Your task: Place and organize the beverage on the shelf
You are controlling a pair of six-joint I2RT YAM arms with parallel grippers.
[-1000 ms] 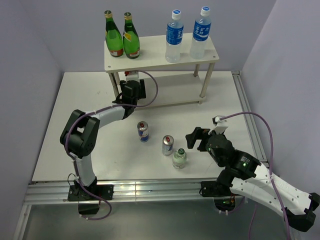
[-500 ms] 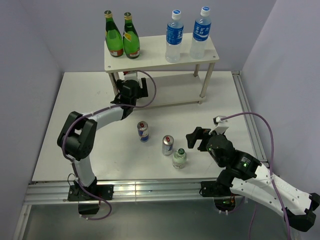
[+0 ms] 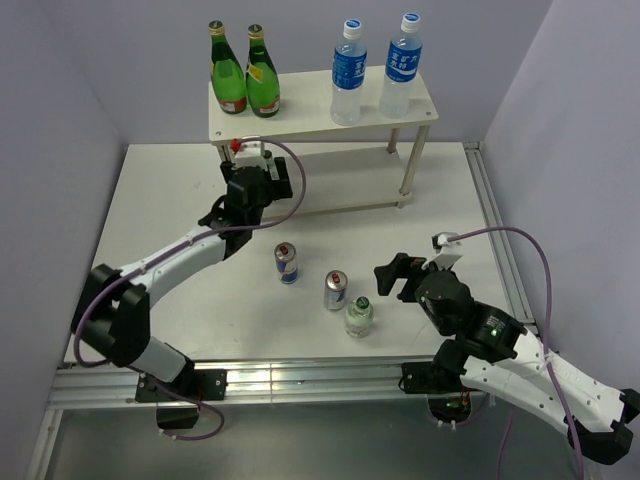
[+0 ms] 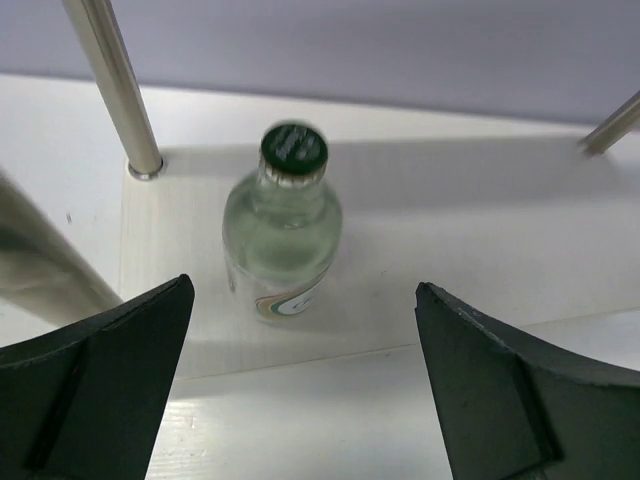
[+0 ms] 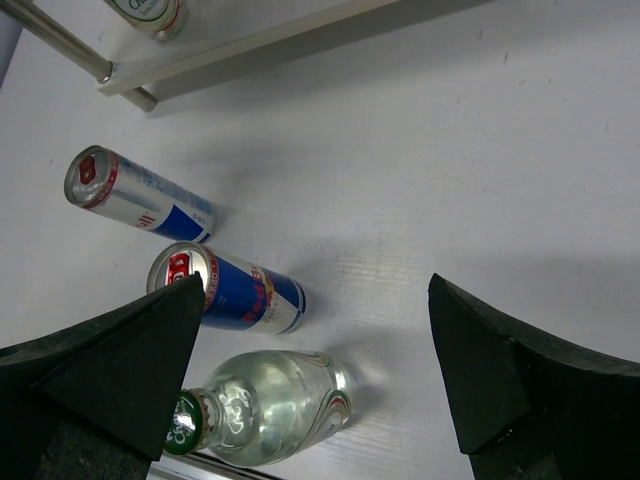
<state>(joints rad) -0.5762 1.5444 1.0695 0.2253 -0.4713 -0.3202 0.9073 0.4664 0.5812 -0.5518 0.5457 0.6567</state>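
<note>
The body of the small green-capped bottle (image 3: pixel 358 322) (image 5: pixel 282 399) stands on the table beside the slim cans, and my right gripper needs to close on it.
The cream shelf (image 3: pixel 322 105) carries two tall water bottles (image 3: pixel 348 75) on its top board. A small green-capped bottle (image 4: pixel 283 232) stands upright on the lower board (image 4: pixel 480 240), close to a post. My left gripper (image 4: pixel 303 300) is open just in front of it, its fingers apart from the glass; from above, the left gripper (image 3: pixel 255 160) sits at the shelf's left end. Two slim cans (image 3: pixel 287 263) (image 3: pixel 335 290) and another small green-capped bottle (image 3: pixel 358 316) stand on the table. My right gripper (image 3: pixel 408 268) hovers open to their right, empty.
Two green glass bottles (image 3: pixel 245 75) stand on the top board's left end. In the right wrist view the cans (image 5: pixel 228 290) lie above the left finger (image 5: pixel 110 370) and the small bottle (image 5: pixel 265 405) to its right. Shelf posts (image 4: pixel 115 85) flank the lower tier.
My left gripper has opened and let go of the small bottle, which now stands on the lower board. Its elbow has swung down and left. The right arm has barely moved.
</note>
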